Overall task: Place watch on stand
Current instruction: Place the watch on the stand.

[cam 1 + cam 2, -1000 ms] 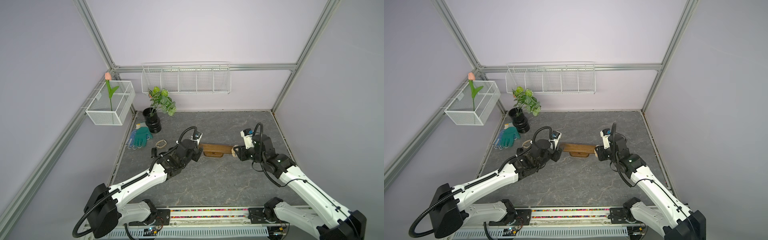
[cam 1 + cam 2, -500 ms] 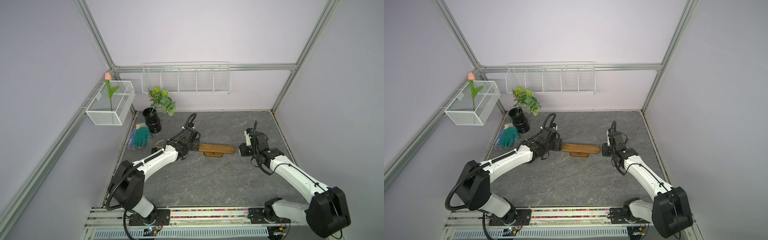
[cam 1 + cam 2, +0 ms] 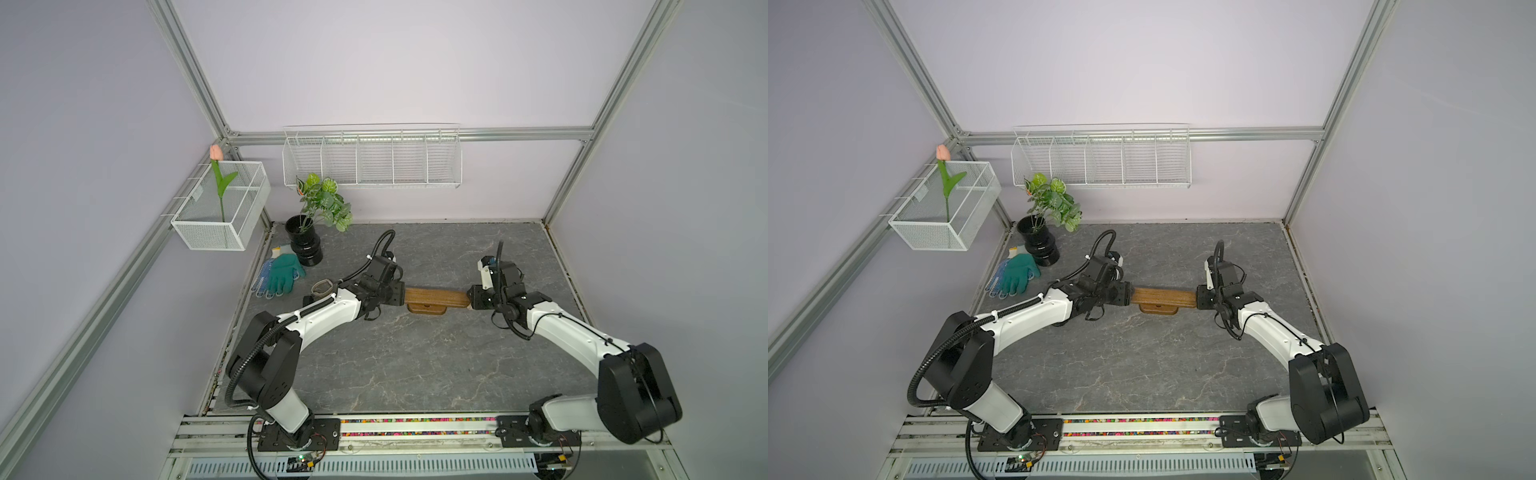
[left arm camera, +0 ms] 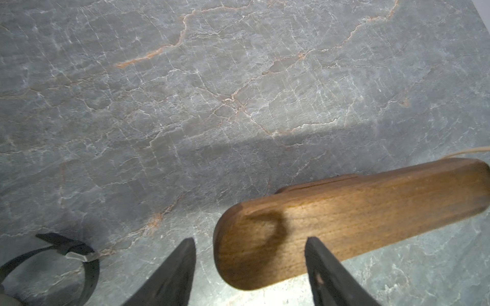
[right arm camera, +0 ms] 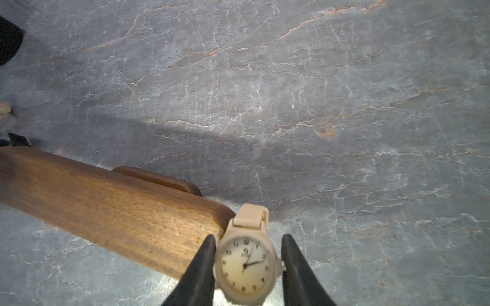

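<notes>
The robot's right gripper should release the beige watch, now held at the bar's end, around the stand's wooden bar, just inside the tip (image 3: 462, 302) (image 5: 205, 239) opposite the left gripper.
The stand (image 3: 436, 296) (image 3: 1165, 297) is a brown wooden bar on an oval foot in mid-table. My left gripper (image 4: 249, 239) (image 3: 400, 294) is open, its fingers either side of the bar's rounded left end (image 4: 265, 246), with a gap showing beside one finger. My right gripper (image 5: 249, 235) (image 3: 471, 297) is shut on a beige watch (image 5: 245, 265) with a cream dial, held right at the bar's other end (image 5: 132, 212). Whether its strap is over the bar's tip is hidden.
Two more watches lie left of the stand: a beige one (image 3: 322, 286) and a black-strapped one (image 4: 79, 259). Gloves (image 3: 282, 274), a black vase with a plant (image 3: 305, 247), a wall basket (image 3: 220, 212) and a wire shelf (image 3: 372, 160) stand behind.
Both arms have come down low over the table. The left gripper has moved onto the stand's left end, and the right one has moved to the right end with the watch.
</notes>
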`<control>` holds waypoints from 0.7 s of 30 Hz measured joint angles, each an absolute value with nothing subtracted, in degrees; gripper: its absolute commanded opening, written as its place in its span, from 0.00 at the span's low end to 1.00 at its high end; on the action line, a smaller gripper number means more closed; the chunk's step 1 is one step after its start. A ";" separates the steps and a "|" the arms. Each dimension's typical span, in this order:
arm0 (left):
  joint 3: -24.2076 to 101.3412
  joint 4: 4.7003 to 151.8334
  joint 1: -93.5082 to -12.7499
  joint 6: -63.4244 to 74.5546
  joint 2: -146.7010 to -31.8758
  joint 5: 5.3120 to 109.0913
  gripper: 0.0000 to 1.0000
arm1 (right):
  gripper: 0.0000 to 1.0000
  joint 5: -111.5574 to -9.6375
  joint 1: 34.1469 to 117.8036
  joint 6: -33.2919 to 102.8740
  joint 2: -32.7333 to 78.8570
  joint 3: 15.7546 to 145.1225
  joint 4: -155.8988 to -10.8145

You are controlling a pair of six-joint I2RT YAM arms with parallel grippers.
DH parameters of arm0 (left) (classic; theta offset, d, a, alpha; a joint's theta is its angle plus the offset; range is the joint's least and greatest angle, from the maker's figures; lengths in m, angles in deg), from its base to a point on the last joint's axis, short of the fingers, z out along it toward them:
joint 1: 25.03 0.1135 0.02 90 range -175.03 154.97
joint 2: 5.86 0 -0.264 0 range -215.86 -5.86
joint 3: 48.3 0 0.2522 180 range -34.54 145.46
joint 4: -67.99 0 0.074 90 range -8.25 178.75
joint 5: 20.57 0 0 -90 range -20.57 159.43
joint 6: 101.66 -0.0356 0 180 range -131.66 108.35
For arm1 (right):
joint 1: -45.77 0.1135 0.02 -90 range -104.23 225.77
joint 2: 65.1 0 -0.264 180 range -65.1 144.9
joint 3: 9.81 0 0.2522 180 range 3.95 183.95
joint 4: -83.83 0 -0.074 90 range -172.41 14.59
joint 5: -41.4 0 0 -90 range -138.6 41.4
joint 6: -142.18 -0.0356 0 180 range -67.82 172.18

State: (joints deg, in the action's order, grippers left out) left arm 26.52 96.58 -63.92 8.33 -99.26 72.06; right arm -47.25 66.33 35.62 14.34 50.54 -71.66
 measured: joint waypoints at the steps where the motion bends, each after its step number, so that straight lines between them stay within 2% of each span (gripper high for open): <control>1: 26.15 96.01 -63.92 8.35 -99.24 71.80 0.67 | 0.23 -47.58 66.70 35.42 14.62 50.54 -72.01; 10: 22.48 93.37 -63.92 8.40 -99.20 68.46 0.65 | 0.24 -48.43 69.19 33.91 16.00 50.60 -73.54; 21: 21.45 92.29 -62.94 7.70 -98.59 66.49 0.62 | 0.27 -43.67 71.66 33.06 17.00 51.45 -73.59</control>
State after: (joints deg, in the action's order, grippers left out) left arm 21.45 92.29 -62.94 7.70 -98.59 66.49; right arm -43.67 71.66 33.06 17.00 51.45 -73.59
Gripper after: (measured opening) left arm 0.628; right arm 0.375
